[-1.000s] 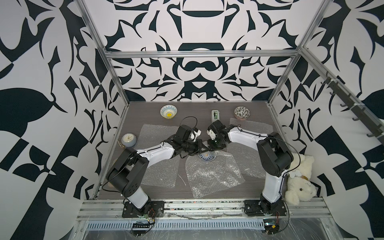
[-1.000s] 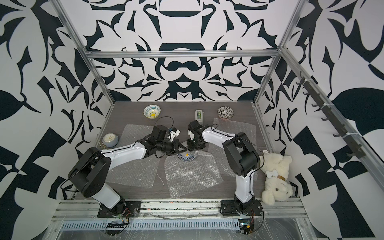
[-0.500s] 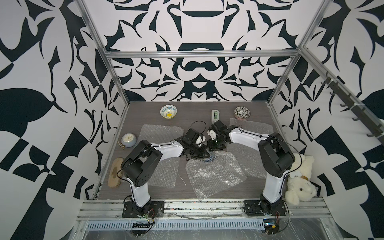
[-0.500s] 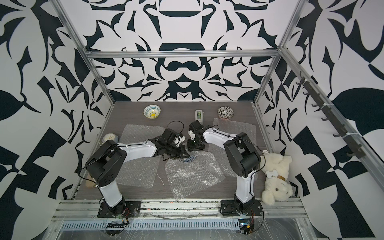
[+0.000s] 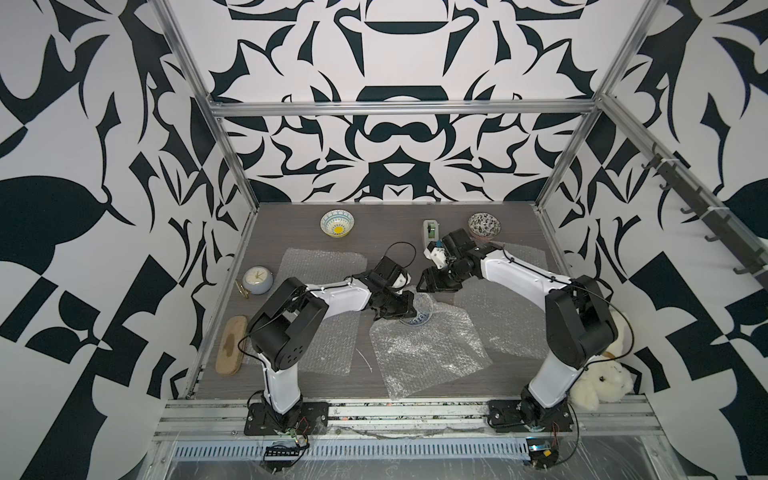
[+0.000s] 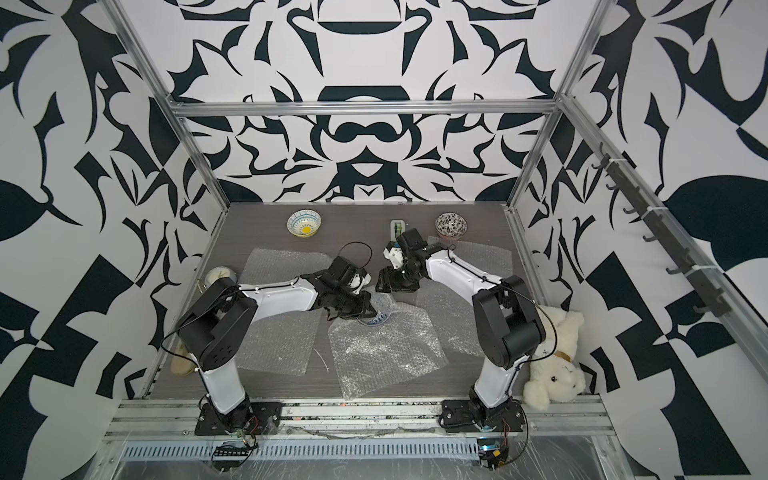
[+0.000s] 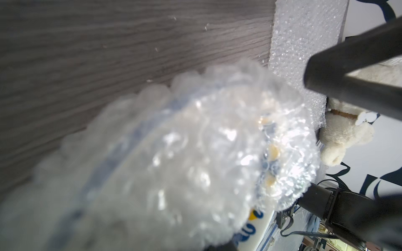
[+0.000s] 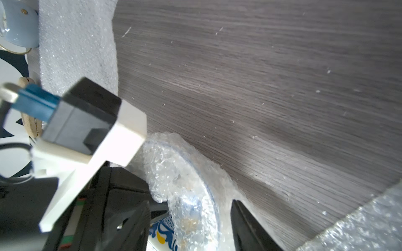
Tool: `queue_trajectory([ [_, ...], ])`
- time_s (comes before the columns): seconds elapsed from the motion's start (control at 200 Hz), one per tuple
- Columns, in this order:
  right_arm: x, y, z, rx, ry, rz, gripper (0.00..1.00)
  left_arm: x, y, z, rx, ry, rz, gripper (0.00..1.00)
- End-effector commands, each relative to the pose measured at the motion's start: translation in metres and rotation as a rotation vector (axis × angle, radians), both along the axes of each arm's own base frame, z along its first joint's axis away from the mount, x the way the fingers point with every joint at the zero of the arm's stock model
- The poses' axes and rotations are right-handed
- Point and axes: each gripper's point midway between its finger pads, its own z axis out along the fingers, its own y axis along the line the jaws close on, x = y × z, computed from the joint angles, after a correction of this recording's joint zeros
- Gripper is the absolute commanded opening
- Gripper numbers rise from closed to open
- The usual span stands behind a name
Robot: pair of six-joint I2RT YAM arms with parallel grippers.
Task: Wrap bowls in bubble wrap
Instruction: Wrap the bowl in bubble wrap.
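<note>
The sheet of bubble wrap is crooked, with its near corner at the edge of the table, so next I pinch the wrapped rim (image 5: 428,301) with my right gripper and pull bowl and sheet outward.
The blue-and-yellow bowl (image 5: 419,320) (image 6: 377,319) sits mid-table with the far edge of a bubble wrap sheet (image 5: 428,355) (image 6: 384,353) folded over it. My left gripper (image 5: 400,308) (image 6: 360,308) is shut on that folded wrap at the bowl's rim; in the left wrist view the wrap-covered bowl (image 7: 195,163) fills the picture. My right gripper (image 5: 428,286) (image 8: 195,230) is open, its fingers (image 8: 247,228) on either side of the wrapped rim (image 8: 189,195) without touching it. A white bowl with a yellow centre (image 5: 337,223) and a black-and-white floral bowl (image 5: 484,225) stand unwrapped at the back.
Two more bubble wrap sheets lie flat, one under the left arm (image 5: 324,345) and one under the right arm (image 5: 503,316). A white tape dispenser (image 5: 431,232) stands at the back. A small clock (image 5: 257,280) and a wooden brush (image 5: 230,345) lie at the left wall. A plush toy (image 5: 598,378) sits at the right.
My right gripper has opened and let go of the wrap at the bowl. The left arm's elbow has swung toward the middle while its gripper has closed at the bowl.
</note>
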Motion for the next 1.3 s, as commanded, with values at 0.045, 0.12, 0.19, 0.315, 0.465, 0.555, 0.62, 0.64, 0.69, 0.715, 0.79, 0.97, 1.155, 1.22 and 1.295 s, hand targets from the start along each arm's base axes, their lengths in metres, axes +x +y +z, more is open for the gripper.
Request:
queue_trajectory([
  [0.045,0.001,0.017,-0.006,0.035,0.019,0.058,0.69,-0.001,0.004,-0.007,0.044,0.004,-0.01,0.0],
  [0.12,0.002,0.022,-0.007,0.041,0.015,0.067,0.7,-0.001,0.006,-0.004,0.046,-0.005,-0.007,0.0],
  [0.19,0.002,0.025,-0.01,0.041,0.021,0.074,0.7,-0.001,0.007,-0.002,0.047,-0.013,-0.003,0.0],
  [0.315,-0.001,0.028,-0.014,0.044,0.04,0.091,0.74,0.0,0.008,-0.003,0.052,-0.021,0.002,0.0],
  [0.465,-0.002,0.029,-0.011,0.051,0.03,0.095,0.75,0.002,0.005,-0.003,0.044,-0.018,0.003,0.0],
  [0.555,-0.002,0.029,-0.01,0.044,0.027,0.097,0.75,0.002,0.005,-0.002,0.05,-0.023,-0.003,0.0],
  [0.62,-0.003,0.028,-0.014,0.015,0.029,0.109,0.75,0.004,0.006,0.0,0.056,-0.033,-0.008,0.0],
  [0.64,-0.005,0.028,-0.017,0.001,0.033,0.114,0.75,0.004,0.006,0.0,0.059,-0.036,-0.009,0.0],
  [0.69,-0.008,0.028,-0.024,-0.037,0.039,0.129,0.75,0.005,0.006,0.002,0.063,-0.041,-0.013,0.0],
  [0.715,-0.009,0.027,-0.029,-0.056,0.045,0.133,0.75,0.006,0.005,0.003,0.064,-0.043,-0.015,0.0],
  [0.79,-0.012,0.021,-0.046,-0.137,0.053,0.132,0.72,0.007,0.004,0.006,0.062,-0.051,-0.017,0.0],
  [0.97,-0.014,0.004,-0.069,-0.264,0.064,0.108,0.57,0.012,0.008,0.017,0.07,-0.094,0.004,0.07],
  [1.155,-0.011,-0.005,-0.07,-0.307,0.039,0.087,0.45,0.018,0.017,0.033,0.083,-0.157,0.043,0.29],
  [1.22,-0.009,-0.005,-0.068,-0.308,0.026,0.081,0.45,0.021,0.021,0.043,0.086,-0.192,0.064,0.34],
  [1.295,-0.007,-0.004,-0.065,-0.302,0.011,0.073,0.43,0.025,0.028,0.057,0.092,-0.236,0.095,0.37],
])
